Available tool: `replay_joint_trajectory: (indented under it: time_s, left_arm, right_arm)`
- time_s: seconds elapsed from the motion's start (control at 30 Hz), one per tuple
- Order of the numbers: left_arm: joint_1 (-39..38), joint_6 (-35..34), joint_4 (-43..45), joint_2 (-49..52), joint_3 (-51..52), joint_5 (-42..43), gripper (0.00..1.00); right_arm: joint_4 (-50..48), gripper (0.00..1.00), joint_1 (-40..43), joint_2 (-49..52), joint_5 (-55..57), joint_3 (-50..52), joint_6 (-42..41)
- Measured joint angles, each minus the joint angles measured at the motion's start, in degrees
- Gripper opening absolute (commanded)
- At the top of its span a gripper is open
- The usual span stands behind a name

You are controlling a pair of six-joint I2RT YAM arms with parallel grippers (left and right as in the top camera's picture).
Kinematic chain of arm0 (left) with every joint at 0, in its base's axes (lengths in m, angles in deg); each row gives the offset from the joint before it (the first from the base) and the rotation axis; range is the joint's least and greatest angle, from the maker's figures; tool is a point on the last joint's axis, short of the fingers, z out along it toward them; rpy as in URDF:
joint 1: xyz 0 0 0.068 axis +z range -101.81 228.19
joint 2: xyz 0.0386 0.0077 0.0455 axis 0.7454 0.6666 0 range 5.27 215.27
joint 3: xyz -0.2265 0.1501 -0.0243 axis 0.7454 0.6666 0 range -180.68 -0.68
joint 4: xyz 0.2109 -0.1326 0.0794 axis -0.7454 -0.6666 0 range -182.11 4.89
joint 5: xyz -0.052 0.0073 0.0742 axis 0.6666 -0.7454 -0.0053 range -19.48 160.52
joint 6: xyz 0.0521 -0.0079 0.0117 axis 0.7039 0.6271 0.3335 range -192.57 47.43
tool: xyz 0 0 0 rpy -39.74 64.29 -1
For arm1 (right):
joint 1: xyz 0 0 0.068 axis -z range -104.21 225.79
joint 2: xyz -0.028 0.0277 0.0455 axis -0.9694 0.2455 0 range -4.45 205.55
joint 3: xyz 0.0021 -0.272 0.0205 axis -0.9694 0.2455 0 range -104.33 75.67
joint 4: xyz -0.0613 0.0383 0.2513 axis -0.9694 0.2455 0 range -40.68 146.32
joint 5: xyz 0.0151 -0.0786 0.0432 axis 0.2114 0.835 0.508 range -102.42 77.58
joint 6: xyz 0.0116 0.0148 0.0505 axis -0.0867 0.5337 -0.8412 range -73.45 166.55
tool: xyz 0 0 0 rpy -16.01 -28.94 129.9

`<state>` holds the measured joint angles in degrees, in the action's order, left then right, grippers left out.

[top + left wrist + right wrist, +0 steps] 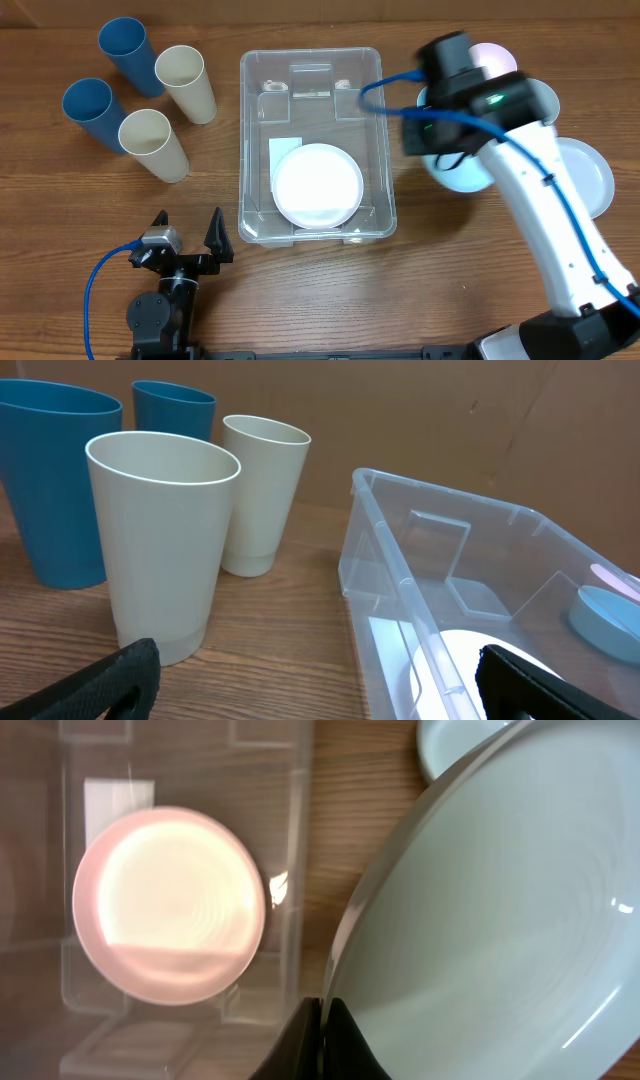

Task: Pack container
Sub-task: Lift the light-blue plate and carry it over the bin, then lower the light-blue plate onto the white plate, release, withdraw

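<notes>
Next, my right gripper puts the pale blue plate down on top of the pale pink plate (317, 189) (169, 907) inside the clear container and lets go of it.
The clear container (246, 130) stands mid-table with a white plate (318, 186) lying on its base over the white label. My right gripper (440, 150) is just right of the container, shut on the rim of a pale blue plate (468, 176). In the right wrist view the fingers (325, 1020) pinch that plate's rim (500, 900), beside the container wall (298, 840) and the white plate (168, 905). My left gripper (190, 238) is open and empty near the front edge, left of the container. The left wrist view shows its fingers (320, 695) wide apart before the container (400, 560).
Two blue cups (128, 52) (92, 108) and two cream cups (186, 80) (152, 142) stand at the back left. A pink bowl (492, 58), a white bowl (545, 100) and a white plate (592, 178) sit at the right under the right arm.
</notes>
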<state>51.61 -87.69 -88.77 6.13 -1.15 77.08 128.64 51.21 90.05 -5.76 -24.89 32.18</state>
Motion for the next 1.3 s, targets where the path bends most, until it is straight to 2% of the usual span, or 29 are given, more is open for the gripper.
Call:
replay_joint_trajectory:
  time_s: [0.23, 0.43, 0.6, 0.9, 1.3]
  left_arm:
    - [0.00, 0.00, 0.00, 0.00, 0.00, 0.00, 1.00]
    - [0.00, 0.00, 0.00, 0.00, 0.00, 0.00, 1.00]
    - [0.00, 0.00, 0.00, 0.00, 0.00, 0.00, 1.00]
    - [0.00, 0.00, 0.00, 0.00, 0.00, 0.00, 1.00]
    - [0.00, 0.00, 0.00, 0.00, 0.00, 0.00, 1.00]
  right_arm:
    - [-0.42, 0.04, -19.65, 0.00, 7.67, 0.00, 0.74]
    - [0.00, 0.04, -23.26, 0.00, 9.73, 0.00, 2.23]
    - [-2.67, 0.04, -28.55, 0.20, 9.22, -0.02, 8.41]
    - [-8.15, 0.04, -29.79, 11.50, 4.42, -0.28, 18.97]
    - [-12.79, 0.04, -27.61, 15.80, 0.11, 1.40, 20.46]
